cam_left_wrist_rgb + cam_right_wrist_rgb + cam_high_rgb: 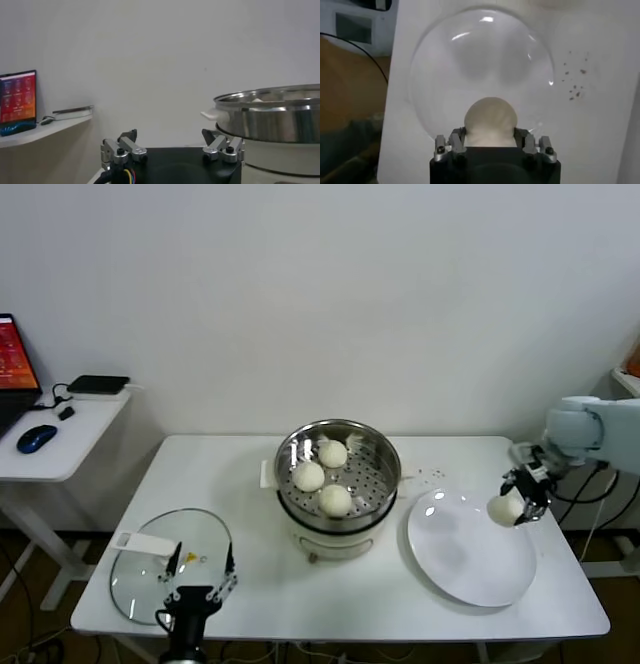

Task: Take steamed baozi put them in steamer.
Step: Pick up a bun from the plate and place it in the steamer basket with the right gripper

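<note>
My right gripper will let go of the fourth baozi on the steamer's bare holed bottom (368, 475), on the side toward the white plate.
The steel steamer (385, 456) stands on its cream base at the table's middle, with three baozi inside (332, 453) (308, 476) (335, 500). My right gripper (515, 506) is shut on the fourth baozi (505, 509) and holds it above the right edge of the white plate (470, 559). In the right wrist view the baozi (490, 120) sits between the fingers (457, 137) over the plate (470, 55). My left gripper (200, 582) is open and empty, held well above the table's front left by the glass lid; the steamer's rim (270, 102) shows in its wrist view.
A round glass lid (150, 574) lies at the table's front left. Dark crumbs (432, 475) lie behind the plate. A side desk with a mouse (36, 438) and a laptop stands far left. Cables hang by the right arm.
</note>
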{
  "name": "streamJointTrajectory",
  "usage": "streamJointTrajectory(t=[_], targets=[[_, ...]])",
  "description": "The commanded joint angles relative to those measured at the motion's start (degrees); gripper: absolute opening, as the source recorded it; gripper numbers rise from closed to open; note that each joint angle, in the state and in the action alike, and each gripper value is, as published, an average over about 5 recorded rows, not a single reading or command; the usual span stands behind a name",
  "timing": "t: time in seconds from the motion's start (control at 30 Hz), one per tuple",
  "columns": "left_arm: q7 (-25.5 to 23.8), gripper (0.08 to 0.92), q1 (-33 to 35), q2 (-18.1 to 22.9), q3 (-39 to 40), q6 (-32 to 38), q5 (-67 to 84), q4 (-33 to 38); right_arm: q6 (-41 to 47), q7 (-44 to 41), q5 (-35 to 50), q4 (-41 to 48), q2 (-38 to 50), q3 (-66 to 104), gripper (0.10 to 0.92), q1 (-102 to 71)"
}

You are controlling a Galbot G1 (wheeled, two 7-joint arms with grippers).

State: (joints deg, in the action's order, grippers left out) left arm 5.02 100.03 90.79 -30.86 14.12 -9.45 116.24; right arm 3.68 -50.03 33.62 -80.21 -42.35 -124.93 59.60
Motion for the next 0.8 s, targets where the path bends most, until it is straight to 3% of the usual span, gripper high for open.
streamJointTrajectory(t=[0.03, 0.3, 0.8], targets=[[0.04, 0.823, 0.09, -0.16, 0.09, 0.03, -0.09, 0.46, 0.85, -2.86, 14.82, -10.31, -7.79, -10.11, 0.645, 21.73], [-0.03, 0.823, 0.24, -0.29, 0.37, 0.01, 0.02, 1.4, 6.05, -1.05, 21.42, -9.6, -13.96, 3.08, 0.642, 15.82], [-0.31, 0.823, 0.27, -0.36, -0.51, -0.28, 0.9, 2.03, 9.4, 0.39, 18.81, 10.07, -29.61, 20.8, 0.645, -6.83]])
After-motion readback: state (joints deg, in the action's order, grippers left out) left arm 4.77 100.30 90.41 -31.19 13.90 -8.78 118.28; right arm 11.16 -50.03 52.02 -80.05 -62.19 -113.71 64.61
